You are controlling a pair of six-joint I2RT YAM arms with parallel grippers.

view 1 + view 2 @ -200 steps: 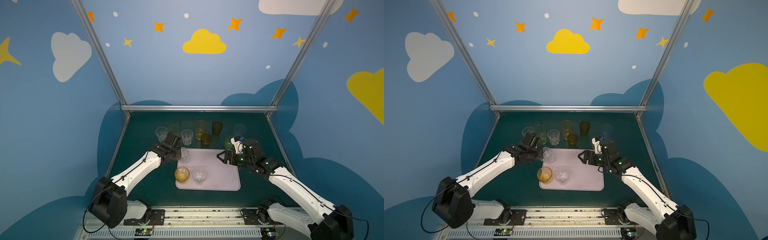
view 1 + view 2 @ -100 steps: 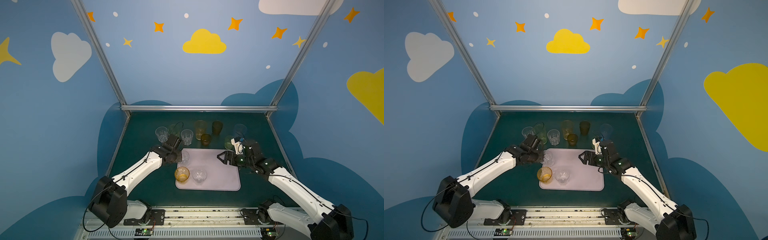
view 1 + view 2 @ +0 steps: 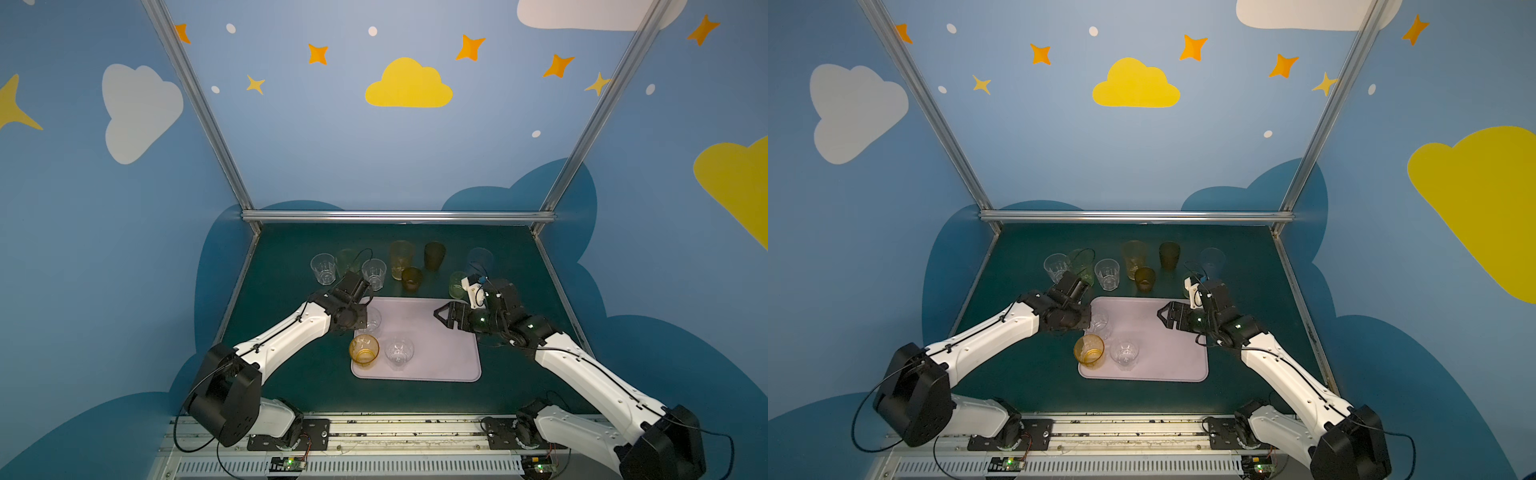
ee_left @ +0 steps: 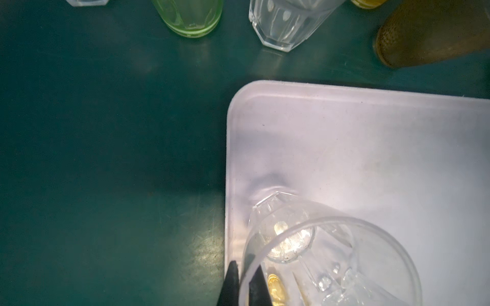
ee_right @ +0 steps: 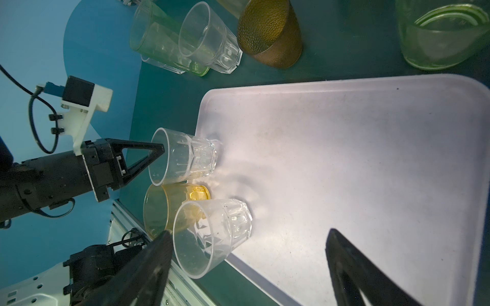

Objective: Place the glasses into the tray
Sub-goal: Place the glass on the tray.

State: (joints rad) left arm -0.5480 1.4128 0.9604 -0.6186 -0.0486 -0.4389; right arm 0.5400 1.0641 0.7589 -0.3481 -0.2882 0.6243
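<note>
The robot's right hand will close on the rim of the green glass (image 3: 454, 274) that stands next to the pale blue glass, behind the tray.
The pale lilac tray (image 3: 440, 353) (image 3: 1167, 357) lies mid-table. My left gripper (image 4: 245, 273) (image 3: 360, 319) is shut on the rim of a clear faceted glass (image 4: 305, 238) (image 5: 185, 156). One finger is inside the rim and one outside. The glass is upright over the tray's left edge, its base at the tray floor. An amber glass (image 3: 364, 350) and another clear glass (image 3: 399, 353) stand on the tray near its front left corner. My right gripper (image 5: 249, 233) (image 3: 441, 316) hangs open over the tray's far right part, holding nothing.
Behind the tray stands a row of glasses on the green table: clear (image 3: 323, 268), green (image 3: 347, 262), clear (image 3: 374, 273), tall amber (image 3: 402, 259), small brown (image 3: 412, 279), tall brown (image 3: 434, 255), pale blue (image 3: 480, 259) and green (image 3: 457, 285) by my right wrist.
My left gripper has brought the clear glass a little toward the front and lower at the tray's left edge. The right arm has stayed still.
</note>
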